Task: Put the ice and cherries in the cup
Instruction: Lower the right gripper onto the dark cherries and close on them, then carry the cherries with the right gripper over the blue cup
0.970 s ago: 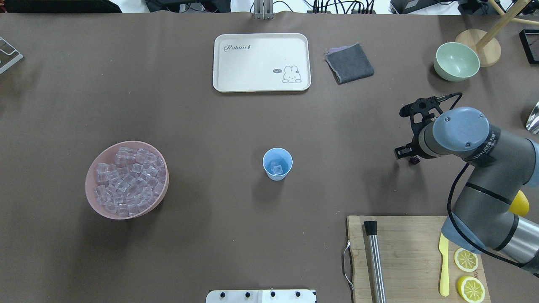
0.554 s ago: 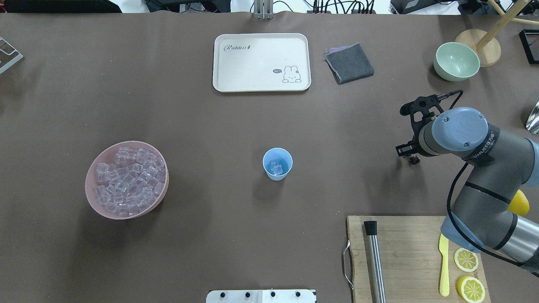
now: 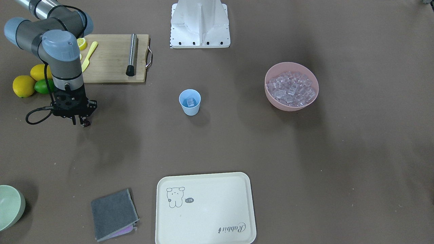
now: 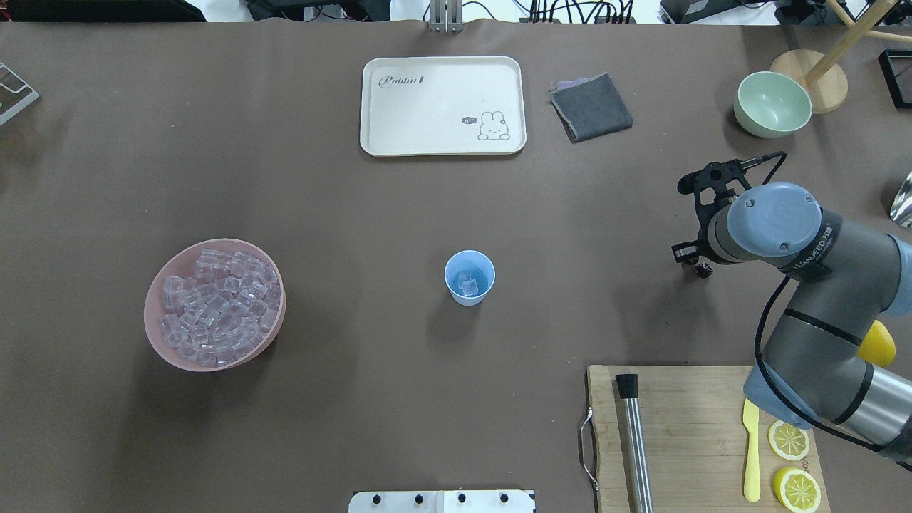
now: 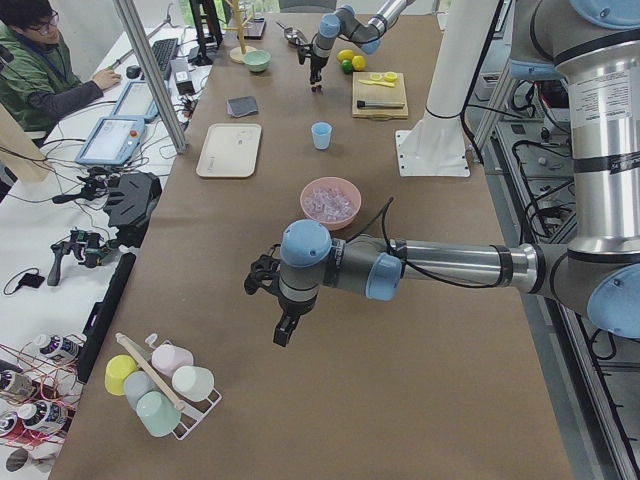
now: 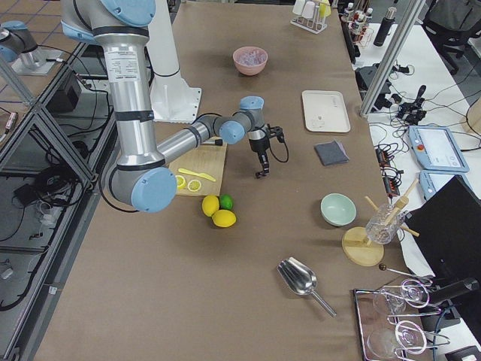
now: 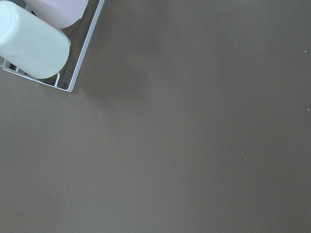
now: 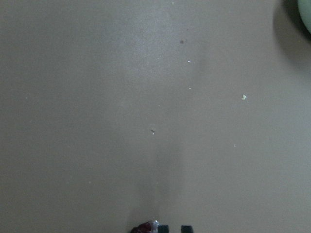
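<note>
Next, my right gripper needs to close on the dark maroon cherries, still lying on the bare table, and carry them over to release them next to the ice cubes in the light blue cup point(image 3: 187, 102).
The light blue cup point(image 4: 469, 279) stands mid-table with a few clear ice cubes point(image 4: 468, 286) inside; it also shows in the front view point(image 3: 190, 102). Many more ice cubes fill the pink bowl point(image 4: 153, 313) on the left. My right gripper point(image 4: 702, 267) is low over the bare table, far right of the cup, closing but not yet shut on a dark maroon cherry lump point(image 8: 145, 226) lying on the table at its fingertips point(image 8: 163, 228). The lump also shows in the front view point(image 3: 86, 125). My left gripper point(image 5: 283, 333) shows only in the left side view, in front of the pink bowl; I cannot tell its state.
A cream tray point(image 4: 442, 105), a grey cloth point(image 4: 591, 107) and a pale green bowl point(image 4: 772, 104) lie at the far side. A cutting board point(image 4: 684, 434) holds a steel muddler, a yellow knife and lemon slices. Lemons and a lime point(image 3: 42, 86) sit beside it. A cup rack point(image 7: 43, 43) is below the left wrist.
My right wrist has shifted slightly rightward and away from me, with the cherry lump still at its fingertips. The cup and bowl have not moved.
</note>
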Motion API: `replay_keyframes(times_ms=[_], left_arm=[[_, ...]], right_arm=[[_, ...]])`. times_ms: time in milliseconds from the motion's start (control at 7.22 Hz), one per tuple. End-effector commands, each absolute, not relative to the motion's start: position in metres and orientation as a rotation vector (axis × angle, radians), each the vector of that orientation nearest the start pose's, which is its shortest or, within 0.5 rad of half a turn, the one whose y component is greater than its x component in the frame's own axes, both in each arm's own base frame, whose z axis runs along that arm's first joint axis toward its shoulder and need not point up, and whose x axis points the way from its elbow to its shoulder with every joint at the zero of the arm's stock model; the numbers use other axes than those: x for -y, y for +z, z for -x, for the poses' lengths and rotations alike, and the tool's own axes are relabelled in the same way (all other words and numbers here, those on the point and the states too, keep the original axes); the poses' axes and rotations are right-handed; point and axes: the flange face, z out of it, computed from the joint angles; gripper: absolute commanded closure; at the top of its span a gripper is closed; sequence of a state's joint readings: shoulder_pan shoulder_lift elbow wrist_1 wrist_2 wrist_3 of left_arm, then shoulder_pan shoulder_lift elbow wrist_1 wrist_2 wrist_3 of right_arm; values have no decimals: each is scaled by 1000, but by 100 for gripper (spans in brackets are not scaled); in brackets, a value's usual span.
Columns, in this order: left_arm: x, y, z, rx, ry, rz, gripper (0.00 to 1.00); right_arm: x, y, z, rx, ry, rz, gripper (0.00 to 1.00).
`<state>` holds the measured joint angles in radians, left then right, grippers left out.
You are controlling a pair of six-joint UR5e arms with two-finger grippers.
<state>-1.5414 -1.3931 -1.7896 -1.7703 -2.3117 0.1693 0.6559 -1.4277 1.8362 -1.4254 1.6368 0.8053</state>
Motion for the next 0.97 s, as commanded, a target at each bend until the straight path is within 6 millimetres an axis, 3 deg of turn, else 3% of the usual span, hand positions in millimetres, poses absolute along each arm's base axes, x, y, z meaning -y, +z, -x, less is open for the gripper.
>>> replay_keyframes(times_ms=[0,277,554,831], left_arm=[[434,612,53,-720,281,-290,1],[434,612,53,-721,282,-290,1],[434,612,53,-721,282,-290,1],[434,612,53,-721,282,-290,1]], right_arm=[[442,440,375,472,-129,-316,100],[460,377,385,541,-40,-294,100],[475,282,405,721,135,-315,100],[456,201,445,853,168,-325,100]])
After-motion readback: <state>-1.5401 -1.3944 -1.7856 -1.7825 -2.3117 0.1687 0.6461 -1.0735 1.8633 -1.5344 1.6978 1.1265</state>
